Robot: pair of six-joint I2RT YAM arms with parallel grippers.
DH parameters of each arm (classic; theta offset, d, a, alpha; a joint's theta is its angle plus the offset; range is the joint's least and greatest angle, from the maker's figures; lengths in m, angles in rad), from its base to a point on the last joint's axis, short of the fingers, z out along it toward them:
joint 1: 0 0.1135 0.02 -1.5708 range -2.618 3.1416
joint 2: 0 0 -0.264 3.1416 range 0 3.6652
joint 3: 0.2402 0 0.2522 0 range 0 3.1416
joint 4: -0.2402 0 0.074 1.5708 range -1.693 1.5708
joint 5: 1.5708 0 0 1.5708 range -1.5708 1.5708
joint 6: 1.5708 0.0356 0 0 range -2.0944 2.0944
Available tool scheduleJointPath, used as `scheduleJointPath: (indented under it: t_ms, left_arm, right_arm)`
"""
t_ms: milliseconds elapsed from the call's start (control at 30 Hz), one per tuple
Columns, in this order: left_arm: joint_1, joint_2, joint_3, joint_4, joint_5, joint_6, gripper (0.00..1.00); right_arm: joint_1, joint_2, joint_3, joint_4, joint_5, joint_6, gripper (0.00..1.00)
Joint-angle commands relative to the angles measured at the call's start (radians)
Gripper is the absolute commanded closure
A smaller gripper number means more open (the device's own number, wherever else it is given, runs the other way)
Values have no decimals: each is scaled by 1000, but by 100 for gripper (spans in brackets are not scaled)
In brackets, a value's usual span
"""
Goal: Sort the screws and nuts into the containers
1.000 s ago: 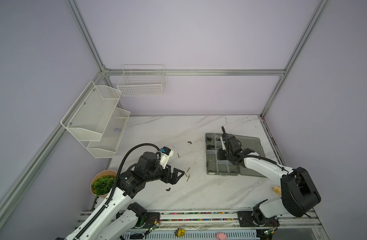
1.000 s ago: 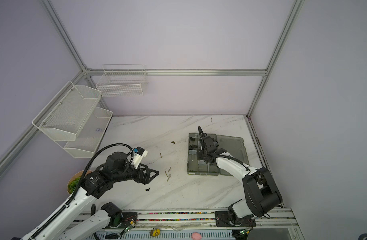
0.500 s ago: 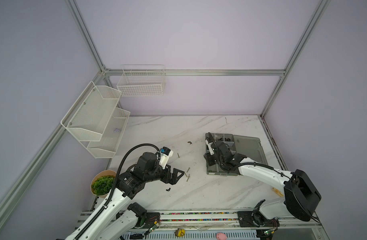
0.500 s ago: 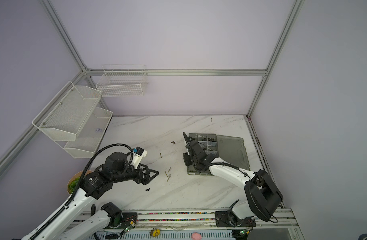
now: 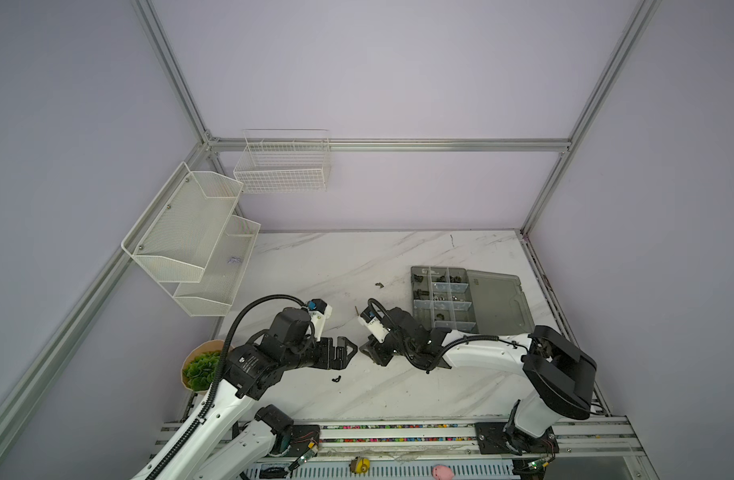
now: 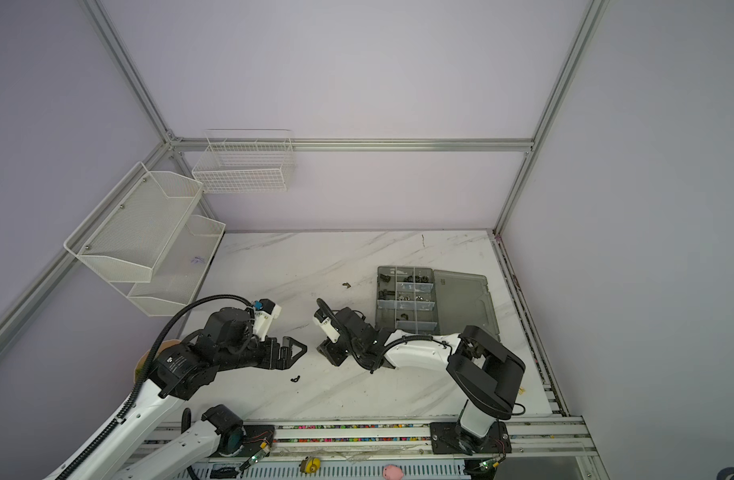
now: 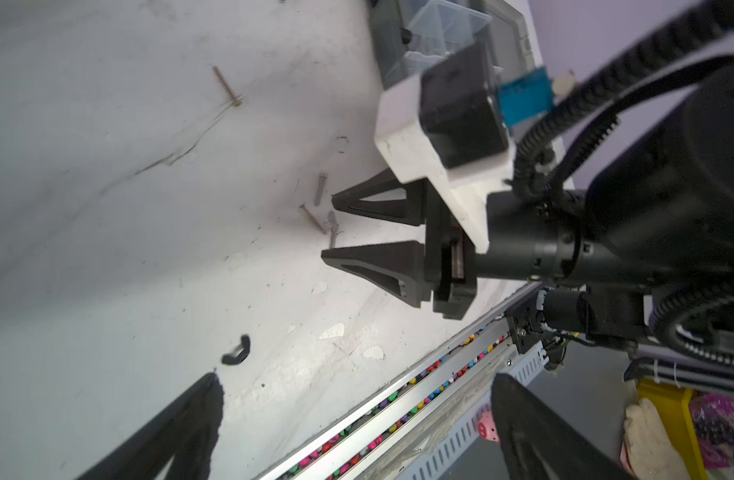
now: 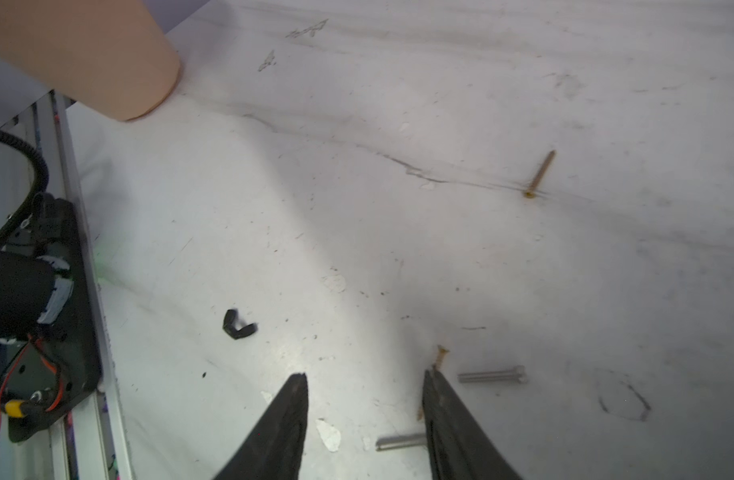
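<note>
Next, I move my right gripper next to the black wing nut [image 5: 336, 378] [image 8: 237, 326] lying toward the front rail and close it there, leaving the screws beside its fingers.
The grey organizer box [image 5: 415, 299] lies open at the right, its containers holding dark nuts and its lid [image 5: 498, 303] laid flat beside it. My right gripper [image 5: 367, 353] is open, low over the mid-table. In the right wrist view its fingertips [image 8: 364, 376] straddle bare table. One silver screw [image 8: 400, 441] reaches between the fingers, a brass screw [image 8: 440, 357] pokes out beside one finger, and another silver screw [image 8: 492, 376] lies just outside. A black wing nut [image 5: 336, 379] lies nearer the front. My left gripper [image 5: 350, 349] faces the right one, open and empty [image 7: 357, 378].
A lone brass screw [image 8: 540, 173] and a small black piece [image 5: 379, 285] lie farther back on the marble. A potted plant [image 5: 201, 368] stands at the front left. White mesh shelves [image 5: 190, 241] and a wire basket [image 5: 284, 166] hang on the walls. A rail [image 5: 398, 428] borders the front edge.
My right arm has swung from over the organizer box leftward and forward to the loose screws, and its jaws have opened. The left arm has drawn back slightly to the left.
</note>
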Motion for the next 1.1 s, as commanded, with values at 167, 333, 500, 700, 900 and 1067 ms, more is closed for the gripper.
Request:
scheduleJointPath:
  t_ms: [167, 333, 500, 700, 900, 1067]
  left_arm:
    - [0, -204, -45, -240, -19, -257, 0]
    - [0, -352, -75, -270, -58, -303, 0]
    - [1, -350, -71, -300, -47, -280, 0]
    - [0, -362, -59, -296, -60, -266, 0]
    - [1, -374, -61, -294, -55, -264, 0]
    - [0, -376, -50, -291, -78, -258, 0]
  right_arm:
    - [119, 165, 100, 59, -20, -99, 50]
    - [157, 225, 145, 65, -1, -123, 50]
    - [168, 236, 143, 62, 24, -138, 50]
    - [182, 274, 166, 39, 52, -148, 50]
    - [191, 312, 194, 24, 27, -164, 51]
    - [205, 344, 222, -22, 40, -181, 59]
